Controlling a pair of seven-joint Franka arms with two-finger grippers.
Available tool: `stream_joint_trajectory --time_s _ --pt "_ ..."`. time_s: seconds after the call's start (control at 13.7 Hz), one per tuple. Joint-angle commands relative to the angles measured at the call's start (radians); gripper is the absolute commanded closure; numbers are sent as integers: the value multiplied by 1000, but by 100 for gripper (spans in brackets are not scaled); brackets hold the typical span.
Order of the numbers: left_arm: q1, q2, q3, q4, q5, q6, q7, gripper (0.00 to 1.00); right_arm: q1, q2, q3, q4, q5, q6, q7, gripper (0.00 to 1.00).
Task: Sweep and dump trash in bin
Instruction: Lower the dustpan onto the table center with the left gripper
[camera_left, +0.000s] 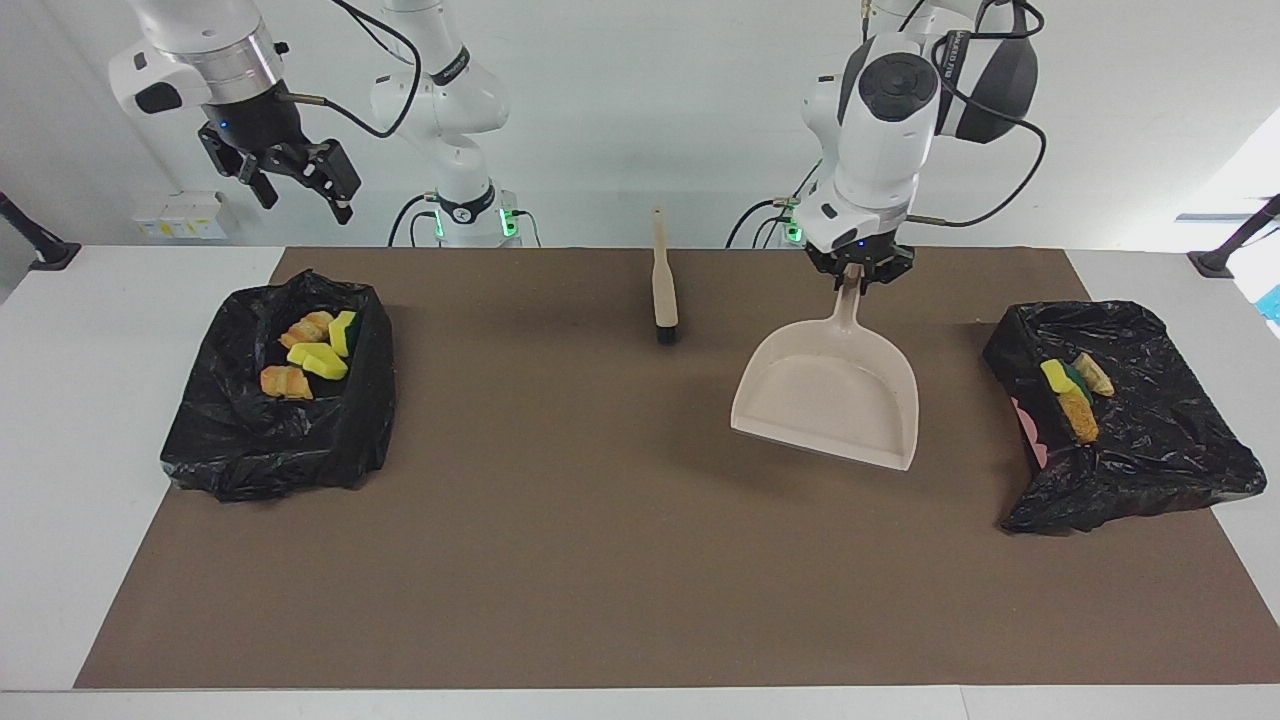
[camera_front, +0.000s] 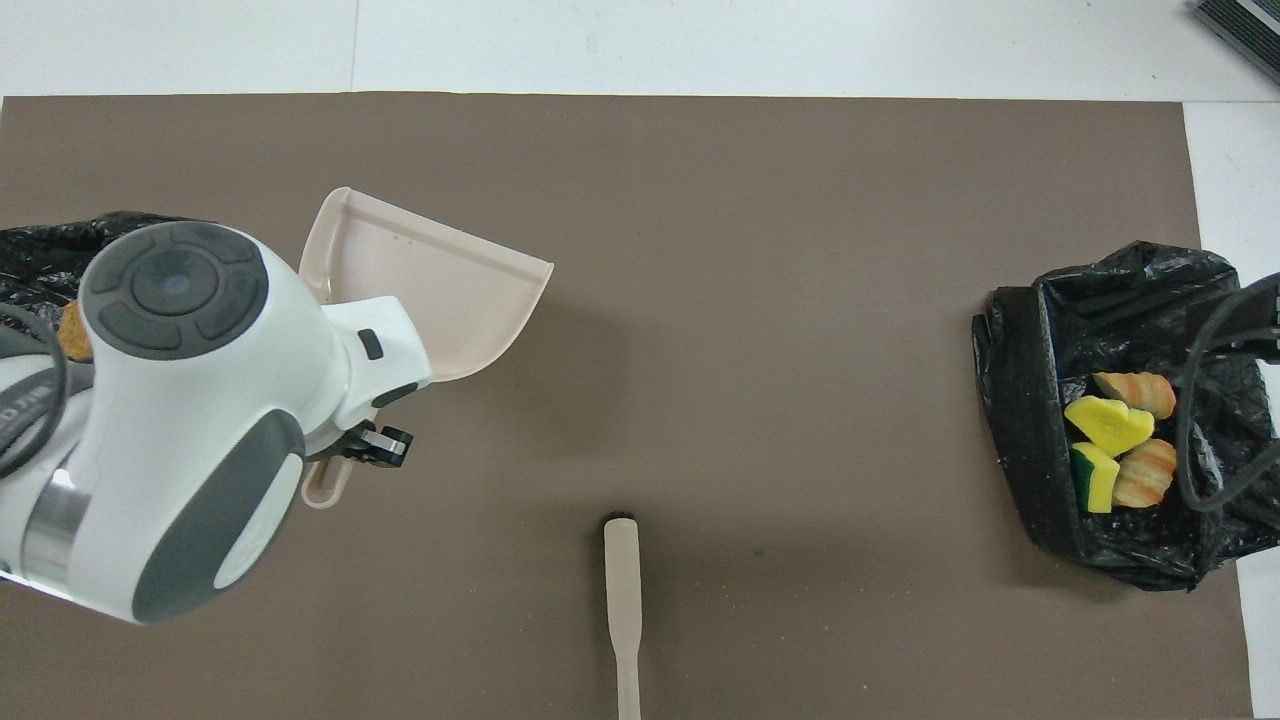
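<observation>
My left gripper is going to set the beige dustpan, now hanging over the brown mat, down on the brown mat, straight ahead of the beige brush's bristles (camera_front: 624, 322).
My left gripper (camera_left: 855, 277) is shut on the handle of the beige dustpan (camera_left: 830, 400), which hangs empty over the brown mat between the brush and the bin at the left arm's end. From above the dustpan (camera_front: 440, 285) shows partly under the left arm. That black-bagged bin (camera_left: 1150, 450) holds trash (camera_left: 1072, 392): sponge and bread pieces. The other black-bagged bin (camera_left: 250, 450), at the right arm's end, holds more trash (camera_left: 310, 358), seen from above as yellow sponges and striped rolls (camera_front: 1118, 432). My right gripper (camera_left: 292, 178) waits open, high over the table edge near that bin.
The beige brush (camera_left: 663, 285) lies on the mat midway between the arm bases, bristles pointing away from the robots; its handle (camera_front: 622, 600) shows from above. The brown mat (camera_left: 600, 560) covers most of the white table.
</observation>
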Motion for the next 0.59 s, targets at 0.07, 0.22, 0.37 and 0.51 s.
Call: stream_joint_trajectory --time_s 0.07,0.22,0.37,0.51 --pt "-123 19 18 -17 -39 119 -239 100 -6 -29 4 -35 8 -3 -37 0" --pt "-173 84 19 -8 -74 195 -363 100 -6 -26 4 -31 9 -3 -35 0" --pt "-223 183 19 11 -76 275 -477 100 -6 -26 5 -33 15 -3 -24 0" --pt "-248 239 19 12 -78 354 -555 100 -8 -27 4 -33 15 -1 -29 0"
